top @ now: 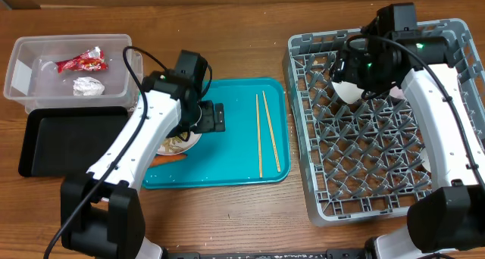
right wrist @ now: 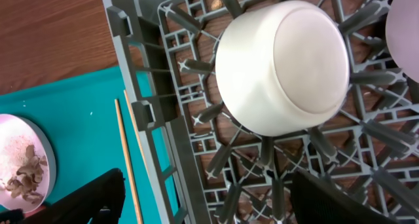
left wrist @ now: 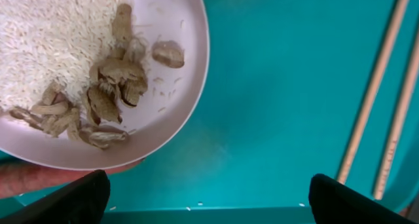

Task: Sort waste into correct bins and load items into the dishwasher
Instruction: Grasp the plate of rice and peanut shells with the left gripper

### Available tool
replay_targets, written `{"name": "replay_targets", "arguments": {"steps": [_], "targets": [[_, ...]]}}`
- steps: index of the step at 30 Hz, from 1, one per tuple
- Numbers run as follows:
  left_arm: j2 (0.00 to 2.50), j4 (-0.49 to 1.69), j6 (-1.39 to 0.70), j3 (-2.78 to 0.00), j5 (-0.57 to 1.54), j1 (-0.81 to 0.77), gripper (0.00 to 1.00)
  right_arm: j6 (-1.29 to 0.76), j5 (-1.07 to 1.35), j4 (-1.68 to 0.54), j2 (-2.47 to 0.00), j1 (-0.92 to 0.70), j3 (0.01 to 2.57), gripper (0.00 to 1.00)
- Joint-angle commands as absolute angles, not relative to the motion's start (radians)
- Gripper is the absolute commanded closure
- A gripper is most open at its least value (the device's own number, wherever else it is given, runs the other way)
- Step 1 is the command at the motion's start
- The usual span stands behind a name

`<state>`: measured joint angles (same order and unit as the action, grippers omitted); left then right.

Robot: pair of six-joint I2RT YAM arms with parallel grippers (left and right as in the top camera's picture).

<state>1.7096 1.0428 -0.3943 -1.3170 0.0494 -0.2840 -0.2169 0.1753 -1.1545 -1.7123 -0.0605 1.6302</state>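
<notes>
I will next grip the pale-pink bowl with my left gripper by its rim's side (top: 199, 138) (left wrist: 200, 92) that faces the wooden chopsticks.
A pale-pink bowl (left wrist: 163, 86) holding white rice (left wrist: 46, 34) and beige scraps (left wrist: 111, 80) sits on the left of the teal tray (top: 235, 153). An orange carrot (top: 170, 157) lies beside it. My left gripper (left wrist: 209, 201) is open and empty, just right of that bowl. Two wooden chopsticks (top: 267, 134) lie on the tray. My right gripper (right wrist: 203, 198) is open and empty over the grey dish rack (top: 379, 191), next to an upside-down white bowl (right wrist: 281, 67). The red wrapper (top: 82, 60) and white tissue (top: 88, 85) lie in the clear tub (top: 23, 51).
A black tray (top: 61, 141) sits in front of the clear tub at the left. The edge of a pale-pink dish (right wrist: 404, 21) shows in the rack beside the white bowl. A few rice grains lie on the teal tray. Bare wooden table surrounds everything.
</notes>
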Motion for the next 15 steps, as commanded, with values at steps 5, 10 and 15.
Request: {"name": "replay_targets", "arguments": {"steps": [5, 10, 15], "targets": [[1.713, 0.903, -0.408, -1.207, 0.084, -0.284, 0.11, -0.217, 0.172, -1.154, -1.679, -0.06, 1.637, 0.17], [1.713, 0.801, -0.408, -1.143, 0.094, -0.289, 0.18, -0.214, 0.172, -1.154, -1.679, -0.06, 1.637, 0.16], [1.714, 0.748, -0.403, -1.108, 0.092, -0.289, 0.2, -0.214, 0.173, -1.155, -1.679, -0.06, 1.637, 0.16]]}}
